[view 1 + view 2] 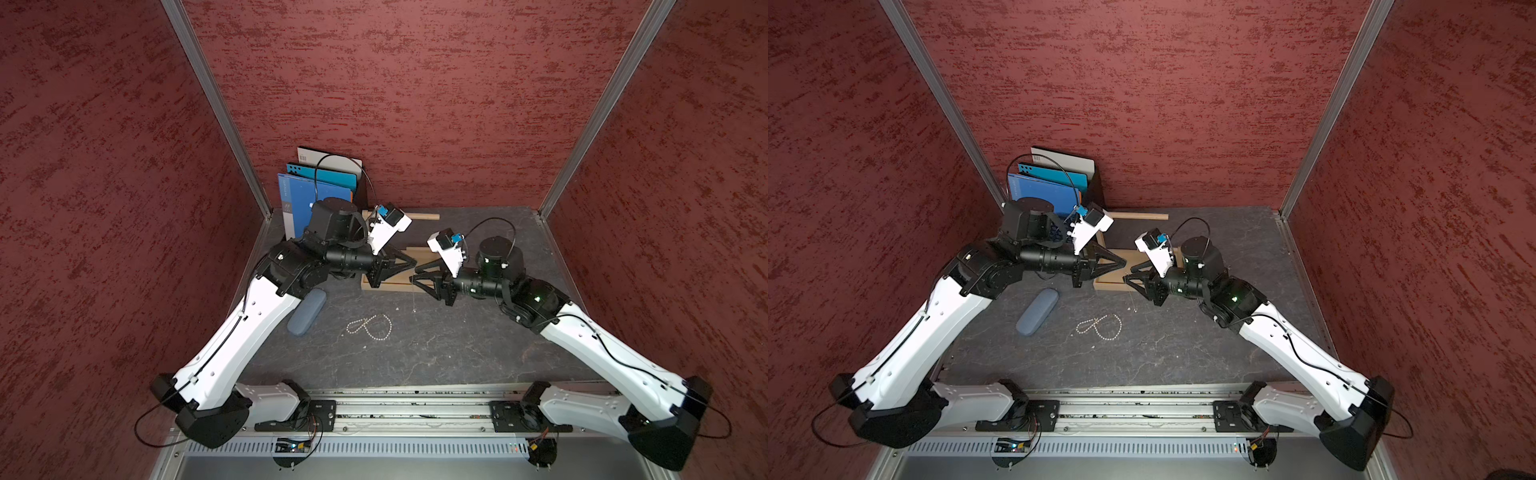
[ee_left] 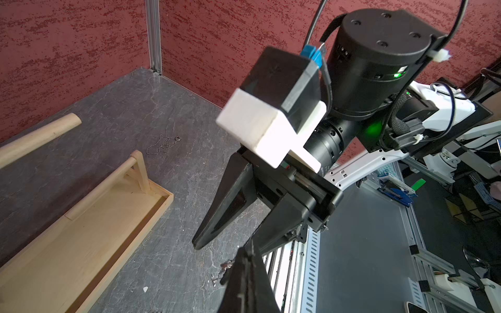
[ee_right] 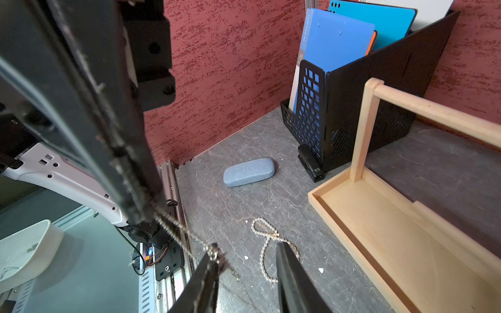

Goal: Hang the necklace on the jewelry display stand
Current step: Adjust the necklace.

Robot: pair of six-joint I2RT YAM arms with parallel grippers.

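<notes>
Next, I turn my right gripper and pinch the necklace [image 3: 169, 220] by my left gripper's tip, because the necklace's ring rests at the end of my right gripper's finger, beside the open fingers.
The necklace [image 3: 176, 230] is a thin silver ball chain. It runs from the tip of my left gripper [image 3: 146, 214], which is shut on it, down to one finger of my right gripper [image 3: 247, 248]. The right gripper's jaws stand apart, and the chain's ring rests against one fingertip [image 3: 214, 253]. Both grippers meet tip to tip above the front edge of the pale wooden jewelry display stand [image 1: 390, 286] [image 1: 1108, 286]. In a top view a strand of the chain [image 1: 415, 303] hangs toward the table. The stand's long dowel arm [image 3: 433, 113] is bare.
A pearl necklace [image 1: 370, 328] lies looped on the dark table in front of the stand. A blue-grey case [image 1: 306, 311] lies to its left. A black mesh file rack [image 3: 352, 89] with blue folders stands at the back left, a black stapler [image 3: 310, 162] beside it. Another ball chain [image 2: 162, 145] lies to the right of the stand.
</notes>
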